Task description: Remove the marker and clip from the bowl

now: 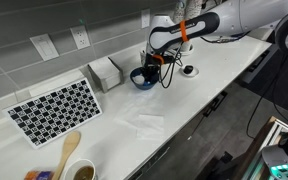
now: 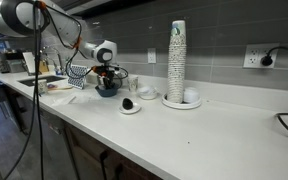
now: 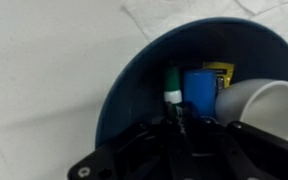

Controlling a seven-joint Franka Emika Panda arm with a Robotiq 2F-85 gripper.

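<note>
Fingers meet at the marker's near end beside the blue clip; I should open, rise, take the marker (image 3: 174, 98) below its green cap.
The dark blue bowl (image 3: 119, 85) fills the wrist view and also shows in both exterior views (image 1: 142, 79) (image 2: 107, 89). Inside it lie a green-capped marker (image 3: 171, 84), a blue clip (image 3: 199, 84), a small yellow item (image 3: 220, 71) and a white cup (image 3: 261, 106). My gripper (image 3: 183, 116) reaches down into the bowl (image 1: 154, 64) (image 2: 106, 77). Its dark fingers meet at the marker's near end and look shut on it. The marker's lower part is hidden behind the fingers.
A small white dish with a black centre (image 1: 189, 70) (image 2: 130, 104) sits beside the bowl. A checkerboard (image 1: 54, 108), a white box (image 1: 106, 72) and a wooden spoon (image 1: 69, 150) lie further along. A tall cup stack (image 2: 177, 60) stands by the wall.
</note>
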